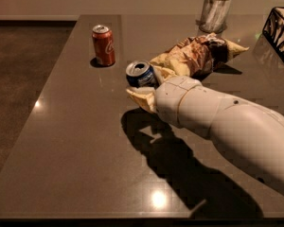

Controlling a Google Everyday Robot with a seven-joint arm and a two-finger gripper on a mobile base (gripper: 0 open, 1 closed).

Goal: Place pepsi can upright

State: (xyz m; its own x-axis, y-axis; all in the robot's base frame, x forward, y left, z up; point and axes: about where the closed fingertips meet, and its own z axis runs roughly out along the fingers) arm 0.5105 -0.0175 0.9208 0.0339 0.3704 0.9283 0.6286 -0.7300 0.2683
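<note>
Next, my gripper sets the pepsi can upright on the dark table point(151, 108), just in front of the crumpled chip bag, and lets go of it.
The pepsi can point(141, 74) is dark blue with a silver top. It is tilted, its open top facing up and to the left, and it is held above the dark table point(75, 141). My gripper point(145, 88) is shut on the can from the right. One cream finger point(140, 98) shows under the can; the other is hidden behind it. The white arm point(227, 126) reaches in from the lower right and casts a shadow on the table below the can.
A red-orange can point(103, 45) stands upright to the left behind. A crumpled chip bag point(194, 56) lies just behind the gripper. A glass of napkins point(214, 11) and a black wire basket point(280, 32) stand at the back right. The table's left edge borders the floor.
</note>
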